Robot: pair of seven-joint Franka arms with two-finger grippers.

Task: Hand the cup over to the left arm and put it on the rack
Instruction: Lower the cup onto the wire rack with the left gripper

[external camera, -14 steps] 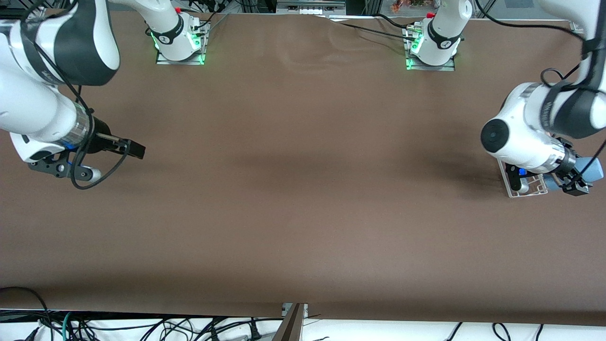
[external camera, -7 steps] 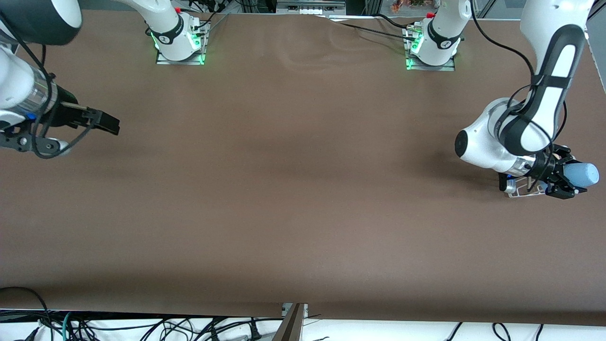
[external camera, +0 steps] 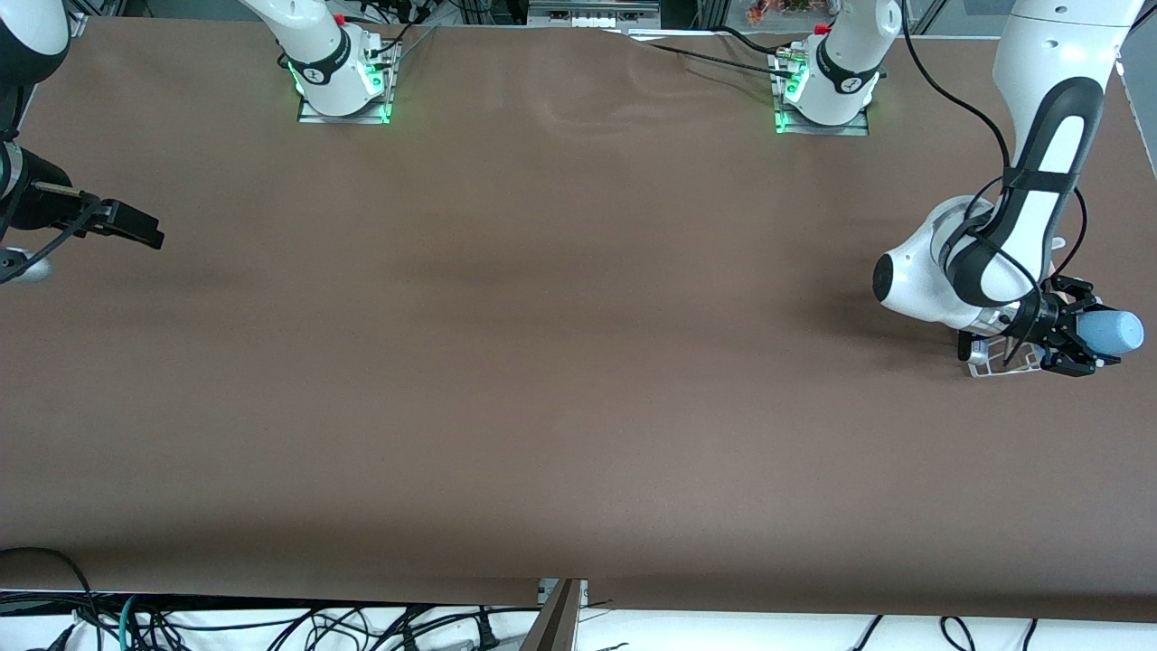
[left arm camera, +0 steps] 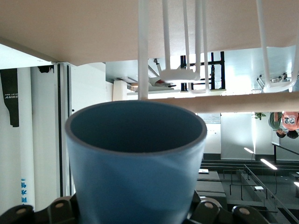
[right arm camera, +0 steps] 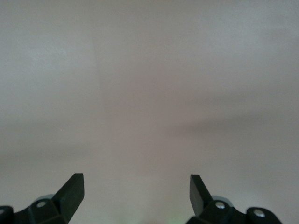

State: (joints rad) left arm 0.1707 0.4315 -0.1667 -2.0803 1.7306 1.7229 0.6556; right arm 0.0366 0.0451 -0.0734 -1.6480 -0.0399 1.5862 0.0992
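Observation:
The light-blue cup will go down from my left gripper over the pegs at the white wire rack's far end (external camera: pixel 1044 338) (left arm camera: pixel 177 53). The cup is upside down, just over the rack.
My left gripper (external camera: pixel 1081 337) is shut on the light-blue cup (external camera: pixel 1114 333) and holds it upside down, just over the white wire rack (external camera: pixel 989 363) at the left arm's end of the table. In the left wrist view the cup (left arm camera: pixel 135 163) fills the lower part with its open mouth facing the rack's prongs (left arm camera: pixel 186 44) and the wooden dowel bar (left arm camera: pixel 233 101), close to them; I cannot tell if they touch. My right gripper (external camera: pixel 145 231) is open and empty over bare table at the right arm's end; its fingers (right arm camera: pixel 72 191) stand wide apart over the brown surface.
The brown table (external camera: pixel 560 362) stretches between the two arms. The arm bases (external camera: pixel 343 81) stand along the edge farthest from the front camera. The rack sits close to the table's end edge. Cables hang below the near edge.
The right arm has drawn back toward its own end of the table, gripper still open. The left arm's wrist has turned and settled, and the cup has come to be upside down over the rack.

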